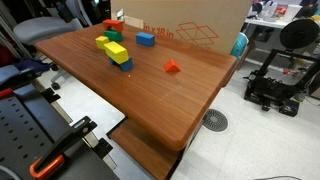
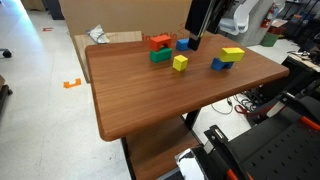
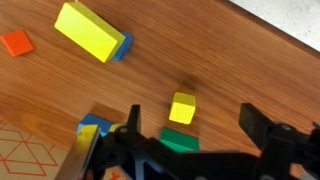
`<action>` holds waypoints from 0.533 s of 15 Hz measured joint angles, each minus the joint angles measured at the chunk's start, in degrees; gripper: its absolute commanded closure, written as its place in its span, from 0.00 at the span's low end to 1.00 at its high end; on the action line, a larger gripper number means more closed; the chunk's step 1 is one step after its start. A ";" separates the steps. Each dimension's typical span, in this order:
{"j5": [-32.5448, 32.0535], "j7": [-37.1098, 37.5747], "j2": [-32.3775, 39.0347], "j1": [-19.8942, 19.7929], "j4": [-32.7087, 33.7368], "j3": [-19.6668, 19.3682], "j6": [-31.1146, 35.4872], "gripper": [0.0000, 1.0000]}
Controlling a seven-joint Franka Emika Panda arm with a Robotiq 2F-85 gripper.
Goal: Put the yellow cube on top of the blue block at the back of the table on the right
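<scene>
My gripper will go down next to the yellow cube beside the green block and close on the cube's opposite sides (image 1: 102, 43) (image 3: 182, 107).
The yellow cube (image 3: 183, 107) lies on the wood table (image 3: 230, 70), between and just ahead of my open, empty gripper (image 3: 193, 125) fingers. It shows in both exterior views (image 1: 101, 42) (image 2: 180, 62). The light-blue block (image 2: 185, 44) stands near the table's back edge, also in an exterior view (image 1: 146, 39). In the wrist view it (image 3: 92, 130) is partly hidden behind my left finger. My gripper (image 2: 193, 36) hangs above the back blocks.
A green block (image 3: 180, 140) lies right behind the cube, and a red block (image 2: 158, 42) sits on top of it. A long yellow-green block (image 2: 232, 53) rests on a darker blue piece (image 2: 218, 64). There is also a small orange piece (image 1: 172, 67) and a cardboard box (image 1: 190, 25) behind the table.
</scene>
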 measured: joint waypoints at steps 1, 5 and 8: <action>1.05 0.06 0.87 0.26 0.30 0.05 0.45 0.00; 2.29 3.21 4.53 0.54 2.36 -0.38 0.87 0.00; 5.70 3.59 7.57 0.50 4.75 -0.75 -0.72 0.00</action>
